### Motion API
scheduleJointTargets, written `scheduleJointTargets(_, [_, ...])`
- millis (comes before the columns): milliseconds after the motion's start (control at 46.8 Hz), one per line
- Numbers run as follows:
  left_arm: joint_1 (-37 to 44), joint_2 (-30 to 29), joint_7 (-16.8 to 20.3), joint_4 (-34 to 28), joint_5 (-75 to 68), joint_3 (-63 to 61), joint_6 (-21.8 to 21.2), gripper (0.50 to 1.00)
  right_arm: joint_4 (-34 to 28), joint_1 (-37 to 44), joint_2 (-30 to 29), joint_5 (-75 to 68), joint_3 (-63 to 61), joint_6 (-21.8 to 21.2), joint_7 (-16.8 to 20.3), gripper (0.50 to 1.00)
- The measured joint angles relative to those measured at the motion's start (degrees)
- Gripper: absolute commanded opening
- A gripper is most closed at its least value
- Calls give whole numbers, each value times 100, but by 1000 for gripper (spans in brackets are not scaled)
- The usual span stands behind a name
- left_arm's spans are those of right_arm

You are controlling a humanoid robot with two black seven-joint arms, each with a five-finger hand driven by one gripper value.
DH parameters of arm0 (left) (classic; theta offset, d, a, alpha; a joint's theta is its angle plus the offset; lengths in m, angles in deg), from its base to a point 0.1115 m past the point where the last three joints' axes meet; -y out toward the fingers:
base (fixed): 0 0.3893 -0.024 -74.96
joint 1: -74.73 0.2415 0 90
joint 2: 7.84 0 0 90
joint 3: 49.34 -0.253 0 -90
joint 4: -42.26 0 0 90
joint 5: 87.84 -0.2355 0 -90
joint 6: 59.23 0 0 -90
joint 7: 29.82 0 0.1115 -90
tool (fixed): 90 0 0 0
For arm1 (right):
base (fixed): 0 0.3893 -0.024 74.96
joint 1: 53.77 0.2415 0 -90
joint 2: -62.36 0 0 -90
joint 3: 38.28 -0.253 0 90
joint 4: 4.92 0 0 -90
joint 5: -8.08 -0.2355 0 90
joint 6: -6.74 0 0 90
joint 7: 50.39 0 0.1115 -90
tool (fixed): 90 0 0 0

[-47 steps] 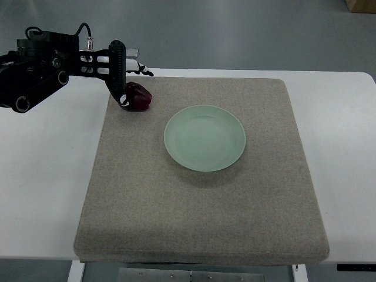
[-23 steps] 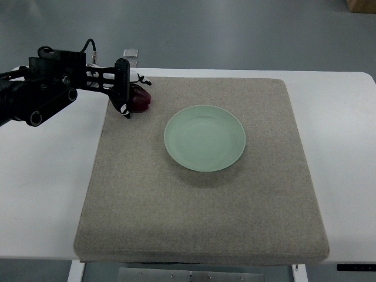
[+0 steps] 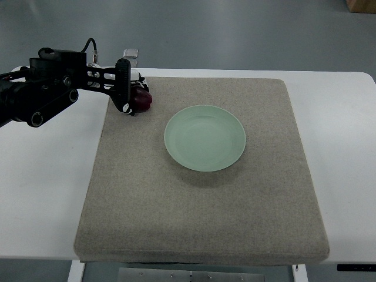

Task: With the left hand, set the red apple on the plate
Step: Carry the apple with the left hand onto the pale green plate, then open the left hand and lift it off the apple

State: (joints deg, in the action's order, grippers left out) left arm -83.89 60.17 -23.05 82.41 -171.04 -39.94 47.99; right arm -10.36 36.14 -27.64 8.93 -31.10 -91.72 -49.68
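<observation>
The robot's left gripper will release the red apple near the middle of the pale green plate [image 3: 200, 140].
The dark red apple [image 3: 143, 100] lies at the far left corner of the grey mat [image 3: 200, 217]. My left hand [image 3: 134, 94] reaches in from the left edge, curled around the apple. One black finger [image 3: 124, 88] covers its left side and the other fingers sit behind it. The apple still touches the mat. A pale green plate [image 3: 204, 138] lies empty in the middle of the mat, a short way right of the apple. My right arm does not show.
The mat covers most of a white table [image 3: 41, 176]. A small clear object [image 3: 130, 54] sits on the table's far edge behind the hand. Grey floor lies beyond the table.
My left arm has shifted right and the fingers have come down around the apple, covering more of it. The plate has not moved.
</observation>
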Motion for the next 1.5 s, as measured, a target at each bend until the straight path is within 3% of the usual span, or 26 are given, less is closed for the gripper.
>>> scheduleJointTargets(107, [-126, -41, 109, 391, 139, 95, -28, 500, 0, 0, 0, 0, -2, -1, -1, 964])
scheduleJointTargets(321, [-290, -527, 672, 1692, 311, 52, 4, 500, 0, 0, 0, -2, -2, -2, -2, 964])
scheduleJointTargets(427, [-273, -534, 732, 2169, 293, 36, -12, 500, 0, 0, 0, -3, 0, 0, -1, 964])
scheduleJointTargets(726, [-119, 187, 673, 2068, 72, -29, -64, 503, 0, 0, 0, -3, 0, -3, -1, 964])
scheduleJointTargets(919, [42, 298, 659, 2015, -388, -36, -66, 512, 0, 0, 0, -3, 0, -4, -1, 964])
scheduleJointTargets(962, [52, 305, 658, 1965, -403, -36, -67, 561, 0, 0, 0, -2, 1, -3, 0, 964])
scheduleJointTargets(983, [53, 307, 659, 1950, -406, -36, -68, 616, 0, 0, 0, -2, 1, -3, -1, 964])
scheduleJointTargets(1026, [56, 309, 659, 1931, -408, -36, -70, 788, 0, 0, 0, -2, 0, -2, 0, 964])
scheduleJointTargets(1047, [57, 309, 659, 1929, -408, -36, -70, 839, 0, 0, 0, -2, 1, -2, 0, 964])
scheduleJointTargets(1175, [68, 305, 659, 1929, -408, -35, -70, 891, 0, 0, 0, -1, 0, -2, -1, 964])
scheduleJointTargets(1239, [67, 303, 659, 1942, -389, -33, -70, 994, 0, 0, 0, -1, 2, -2, 0, 964])
scheduleJointTargets(1496, [48, 211, 659, 1988, -278, 50, -52, 996, 0, 0, 0, 0, 0, -2, -2, 964])
